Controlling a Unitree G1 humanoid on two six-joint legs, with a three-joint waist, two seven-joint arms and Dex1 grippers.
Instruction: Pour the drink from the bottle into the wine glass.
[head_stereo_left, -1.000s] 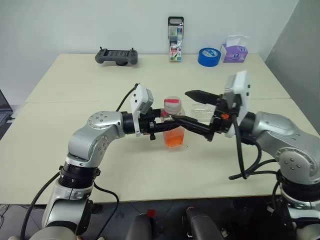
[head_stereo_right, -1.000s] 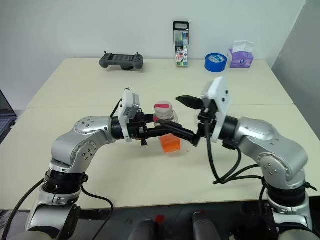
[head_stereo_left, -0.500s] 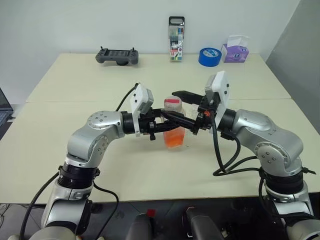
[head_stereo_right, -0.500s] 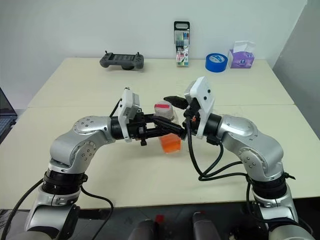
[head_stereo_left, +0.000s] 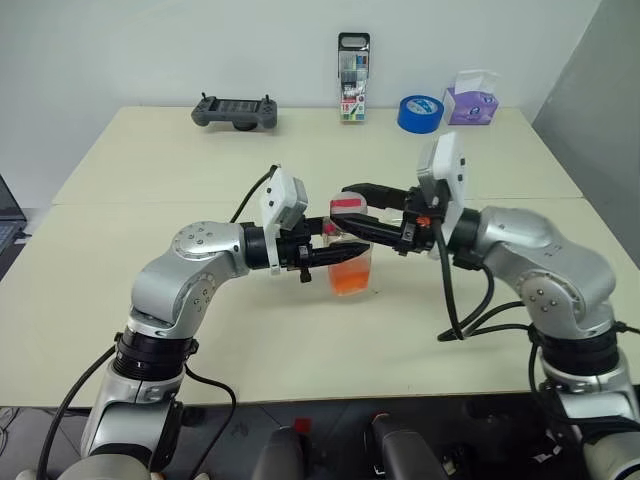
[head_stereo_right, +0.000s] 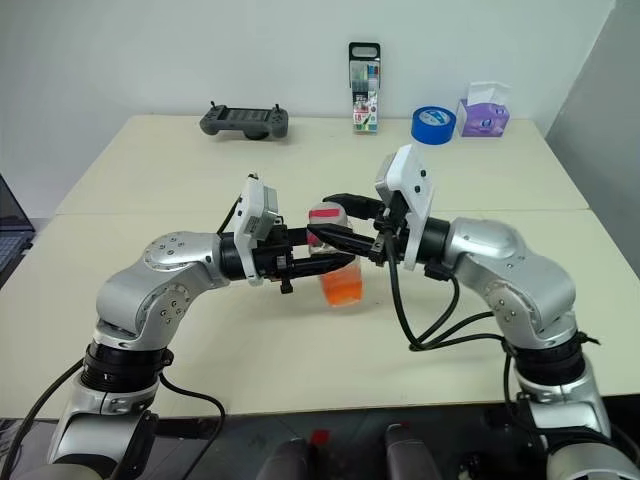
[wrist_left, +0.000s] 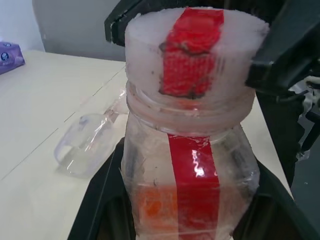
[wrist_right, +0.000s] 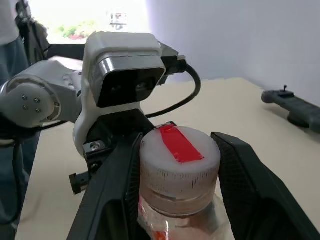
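Observation:
I need to release the whitish cap on the bare table (head_stereo_left: 462, 288) under my right arm's black cable loop with my right gripper.
The bottle (head_stereo_left: 349, 268) stands upright over the middle of the table, a little orange drink (head_stereo_left: 349, 280) in its bottom. My left gripper (head_stereo_left: 340, 253) reaches in from the left and is shut on the bottle's body. My right gripper (head_stereo_left: 352, 210) comes level from the right, its two fingers (wrist_right: 122, 175) pressed on either side of the whitish cap (wrist_right: 179, 160) with the red strip. The wine glass (wrist_left: 82, 147) shows on the table behind the bottle and seems to lie on its side.
Along the far edge of the table (head_stereo_left: 150, 320) sit a grey game controller (head_stereo_left: 234, 111), an upright marker pack (head_stereo_left: 351, 78), a blue tape roll (head_stereo_left: 418, 112) and a purple tissue box (head_stereo_left: 470, 98).
My right gripper has swung in from the right and narrowed its wide-open fingers onto the bottle's cap. The left gripper and the bottle have stayed in place.

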